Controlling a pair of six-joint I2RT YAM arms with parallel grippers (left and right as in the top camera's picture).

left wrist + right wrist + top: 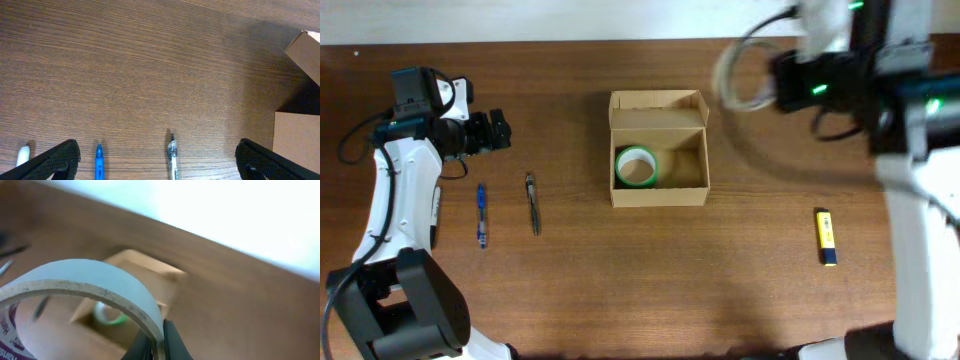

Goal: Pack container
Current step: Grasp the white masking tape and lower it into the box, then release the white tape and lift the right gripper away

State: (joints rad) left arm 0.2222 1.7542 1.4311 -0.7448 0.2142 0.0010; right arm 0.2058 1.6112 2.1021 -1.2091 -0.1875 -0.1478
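My right gripper needs to release the white tape roll on top of the green tape roll [636, 159] [110, 314] in the cardboard container. The white roll is held high beside the box now.
The tan cardboard container [658, 150] stands open mid-table with its lid flap folded back; a green tape roll [637, 166] lies in its left half. It also shows in the right wrist view [150, 280] with the green roll [107, 314]. My right gripper [159, 340] is shut on the rim of a white tape roll [75, 275], held high to the right of the box and blurred in the overhead view [745, 75]. My left gripper [155, 160] is open and empty over the table's left side, above a blue pen [99, 160] and a clear pen [172, 157].
A blue pen [481, 215], a clear grey pen [532, 203] and a white marker [22, 155] lie left of the box. A yellow and blue highlighter [827, 237] lies at the right. A corner of the box [295, 140] shows in the left wrist view.
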